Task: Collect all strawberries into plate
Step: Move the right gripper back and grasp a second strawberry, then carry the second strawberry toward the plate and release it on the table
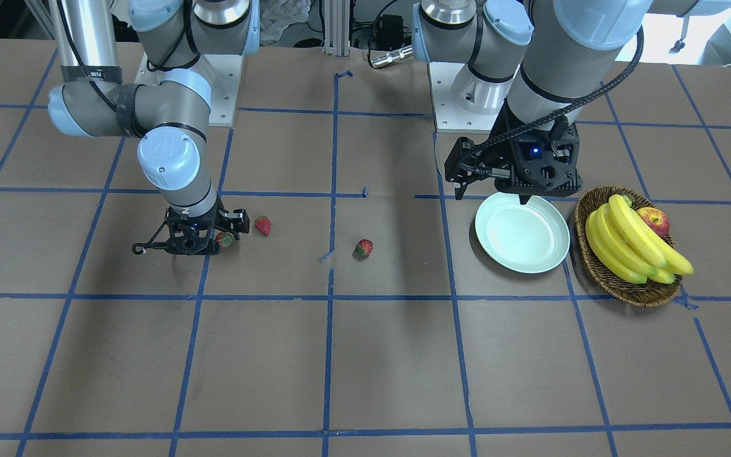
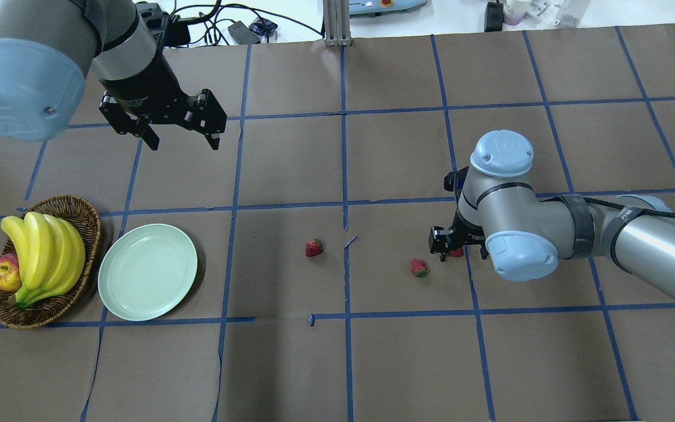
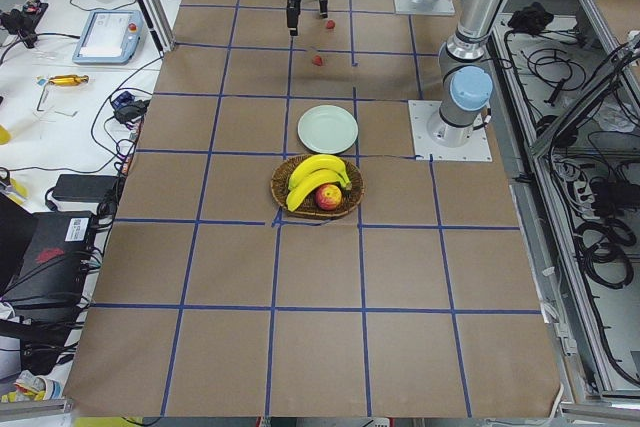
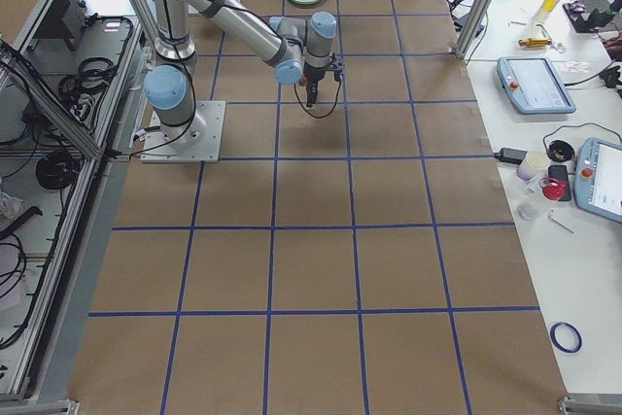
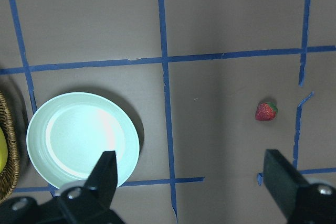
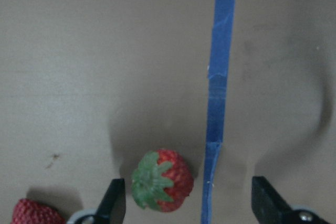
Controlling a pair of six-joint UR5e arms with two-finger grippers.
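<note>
My right gripper is going to let go of its strawberry, now low at the table between its open fingers, on the table [image 1: 398, 256] between the middle strawberry and the plate, beside that middle strawberry.
Three strawberries lie on the brown table. One [image 6: 161, 180] sits between the open fingers of my right gripper [image 6: 189, 203], which is low at the table around it; this strawberry [image 1: 225, 240] also shows in the front view under the right gripper [image 1: 218, 233]. A second strawberry [image 1: 263, 225] lies just beside it, and a third [image 1: 363, 248] lies near the table's middle. The pale mint-green plate [image 1: 522, 233] is empty. My left gripper [image 2: 182, 139] is open and empty, held high beyond the plate [image 2: 147, 271].
A brown wicker basket [image 1: 648, 293] with bananas [image 1: 632, 244] and an apple [image 1: 655, 220] stands right beside the plate. Blue tape lines cross the table.
</note>
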